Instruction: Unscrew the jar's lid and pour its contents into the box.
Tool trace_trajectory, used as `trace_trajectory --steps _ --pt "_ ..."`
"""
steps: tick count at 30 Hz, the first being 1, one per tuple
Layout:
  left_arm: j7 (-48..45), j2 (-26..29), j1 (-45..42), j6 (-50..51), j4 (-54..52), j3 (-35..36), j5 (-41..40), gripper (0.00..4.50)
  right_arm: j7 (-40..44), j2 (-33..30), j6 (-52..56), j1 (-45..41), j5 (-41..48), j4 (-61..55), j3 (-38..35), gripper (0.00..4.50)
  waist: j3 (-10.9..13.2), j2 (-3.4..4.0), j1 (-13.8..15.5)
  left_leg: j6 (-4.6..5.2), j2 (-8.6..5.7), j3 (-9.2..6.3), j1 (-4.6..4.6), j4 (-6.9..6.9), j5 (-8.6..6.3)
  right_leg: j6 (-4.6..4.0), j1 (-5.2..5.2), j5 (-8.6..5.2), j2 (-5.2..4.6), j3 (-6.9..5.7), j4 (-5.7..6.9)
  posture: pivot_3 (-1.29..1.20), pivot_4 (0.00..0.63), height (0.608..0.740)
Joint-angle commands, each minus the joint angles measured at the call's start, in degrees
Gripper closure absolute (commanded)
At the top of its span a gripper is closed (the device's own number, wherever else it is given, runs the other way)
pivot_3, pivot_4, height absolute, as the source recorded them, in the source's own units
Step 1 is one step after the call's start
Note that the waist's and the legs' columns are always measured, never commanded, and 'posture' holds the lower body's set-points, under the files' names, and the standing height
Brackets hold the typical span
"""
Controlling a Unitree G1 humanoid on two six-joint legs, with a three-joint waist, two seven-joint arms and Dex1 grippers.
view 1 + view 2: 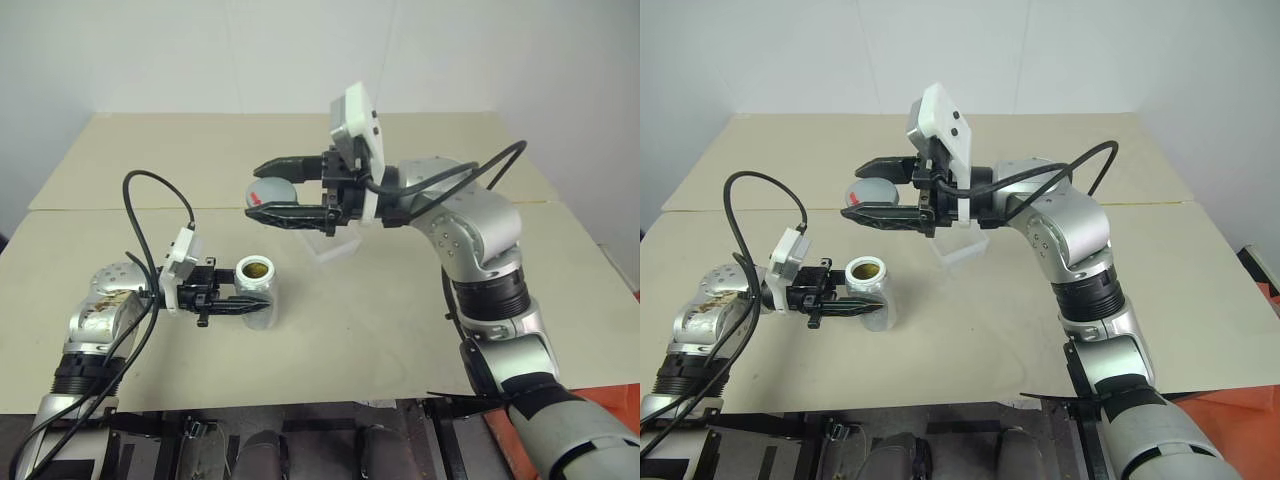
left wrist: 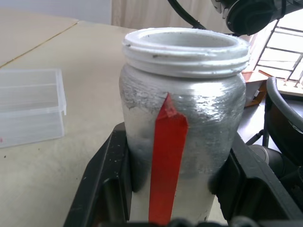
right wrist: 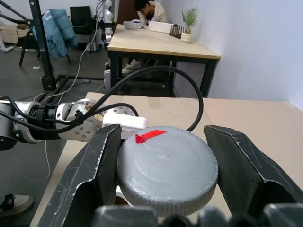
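Observation:
Next, my right gripper lets go of the grey lid on the table (image 1: 404,251), next to the clear plastic box and away from the jar.
The silvery jar (image 1: 258,292) is held upright above the table with its mouth uncovered, and yellowish-brown contents (image 1: 257,268) show inside. My left gripper (image 1: 243,305) is shut on the jar's body; the left wrist view shows the jar (image 2: 182,123) with its red stripe between the black fingers. Higher up and to the right, my right gripper (image 1: 268,188) is shut on the grey lid (image 3: 168,170), which carries a small red mark and hangs clear of the jar. The clear plastic box (image 1: 333,243) sits on the table beneath the right hand, partly hidden by it.
The cream table (image 1: 400,320) extends all around, with a seam (image 1: 100,209) running across it behind the jar. A black cable (image 1: 150,215) loops over my left arm. In the right wrist view, a person sits at a far desk (image 3: 161,42).

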Motion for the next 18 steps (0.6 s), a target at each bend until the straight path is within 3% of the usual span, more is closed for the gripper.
trace_trajectory --steps 1,8,18 --pt "0.8 0.8 -2.5 -0.1 -1.1 2.4 -1.2 2.6 -1.0 -0.9 -1.6 -0.3 0.3 -0.8 -2.6 1.74 0.0 0.0 0.1 -0.01 0.0 0.0 0.0 0.0 0.01 0.0 0.0 0.0 0.0 -0.01 0.0 0.0 0.15 0.74" --pt "3.2 1.7 -6.2 -1.0 0.2 6.0 -1.9 2.6 -8.5 -6.3 -1.0 7.1 -4.3 0.5 -5.8 1.74 0.0 -0.01 0.2 -0.01 -0.01 -0.01 -0.01 0.02 0.01 0.0 0.04 0.0 -0.01 -0.02 -0.05 0.0 0.15 0.74" --pt "6.0 -0.3 -11.1 -2.4 4.6 7.2 -1.2 2.6 -23.6 -8.5 -0.5 14.8 -12.7 8.7 -8.7 1.74 0.0 -0.01 0.0 -0.05 -0.01 0.0 0.0 0.0 0.03 0.0 0.03 0.0 -0.01 -0.01 -0.04 0.0 0.15 0.74"
